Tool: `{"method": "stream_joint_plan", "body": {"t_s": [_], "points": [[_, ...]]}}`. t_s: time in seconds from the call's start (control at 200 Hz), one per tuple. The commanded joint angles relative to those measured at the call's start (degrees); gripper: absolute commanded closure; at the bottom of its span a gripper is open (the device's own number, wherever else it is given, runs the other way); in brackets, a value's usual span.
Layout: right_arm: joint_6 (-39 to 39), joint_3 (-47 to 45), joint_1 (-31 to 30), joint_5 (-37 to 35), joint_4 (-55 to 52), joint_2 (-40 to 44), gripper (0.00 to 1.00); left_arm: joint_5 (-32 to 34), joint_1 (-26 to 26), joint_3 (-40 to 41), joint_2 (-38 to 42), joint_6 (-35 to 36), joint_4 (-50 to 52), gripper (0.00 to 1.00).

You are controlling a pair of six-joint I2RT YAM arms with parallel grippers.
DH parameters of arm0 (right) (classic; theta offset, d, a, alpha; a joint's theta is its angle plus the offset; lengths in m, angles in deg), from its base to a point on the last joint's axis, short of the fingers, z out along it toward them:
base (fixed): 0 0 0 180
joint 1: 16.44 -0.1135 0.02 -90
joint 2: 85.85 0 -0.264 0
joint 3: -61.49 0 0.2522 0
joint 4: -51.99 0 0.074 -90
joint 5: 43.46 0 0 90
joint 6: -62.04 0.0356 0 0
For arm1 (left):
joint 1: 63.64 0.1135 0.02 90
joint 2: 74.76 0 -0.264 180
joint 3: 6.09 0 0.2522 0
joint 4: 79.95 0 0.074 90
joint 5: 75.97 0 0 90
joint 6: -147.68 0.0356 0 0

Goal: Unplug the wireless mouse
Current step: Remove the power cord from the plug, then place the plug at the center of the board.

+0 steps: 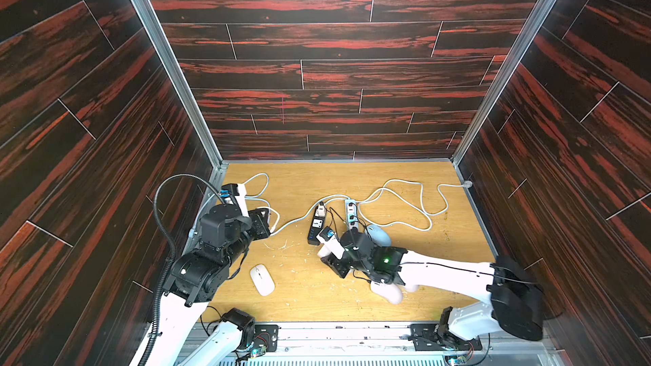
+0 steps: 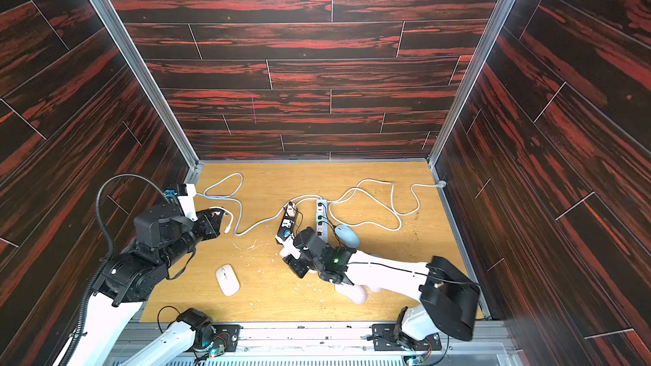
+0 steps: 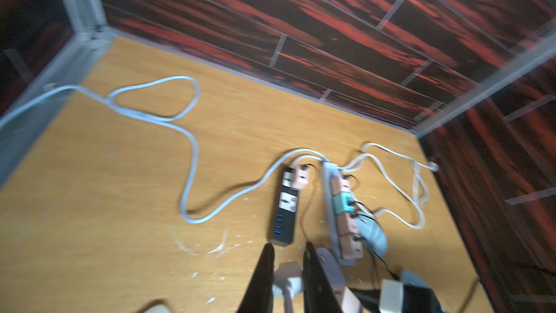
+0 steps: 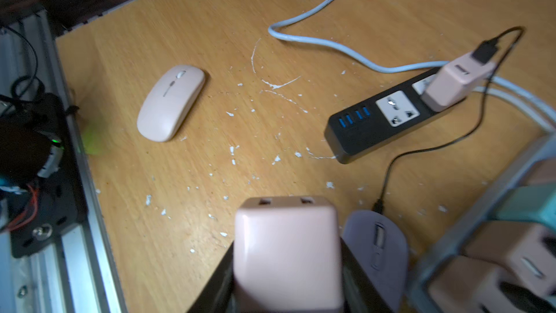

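Note:
My right gripper has the pink charger block. It will let go of it on the wood (image 1: 251, 253) (image 4: 206, 41) just past the wireless mouse's wheel end.
A flat pinkish-white wireless mouse (image 1: 262, 279) (image 4: 171, 102) lies alone near the table's front, with no cable in it. My left gripper (image 3: 287, 248) (image 2: 215, 219) hovers at the table's left side, shut on the white plug (image 3: 288, 278) of a short white cable (image 2: 229, 221) whose free end hangs down. My right gripper (image 4: 285, 251) is shut on a pink charger block (image 4: 285, 236), held above the table beside the black power strip (image 1: 316, 228) (image 4: 382, 121). In the top views my right wrist (image 1: 366, 258) hides that block.
A lilac mouse (image 4: 376, 251) lies beside the right gripper; its black cable (image 4: 421, 152) runs to a pink adapter (image 4: 457, 82) on the black strip. A grey strip (image 1: 350, 214) carries more adapters, with a grey-blue mouse (image 1: 379, 235) beside it. White cords (image 1: 405, 202) loop behind.

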Motion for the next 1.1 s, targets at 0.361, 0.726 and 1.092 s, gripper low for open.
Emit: {"method": "stream_joint_plan", "body": {"t_s": [0.361,0.726,1.092], "points": [[11.1,35.7,-0.3,6.7,-5.6,-32.4,0.93,19.6,5.5,-6.9,1.8,-3.7,13.2,1.00],[15.0,68.3,-0.6,9.0,-17.8,-54.7,0.89,18.2,5.5,-6.7,3.7,-2.9,13.1,1.00],[17.9,90.1,-1.8,13.8,-26.4,-68.9,0.83,19.5,5.5,-6.7,5.4,-2.2,13.6,1.00]]}}
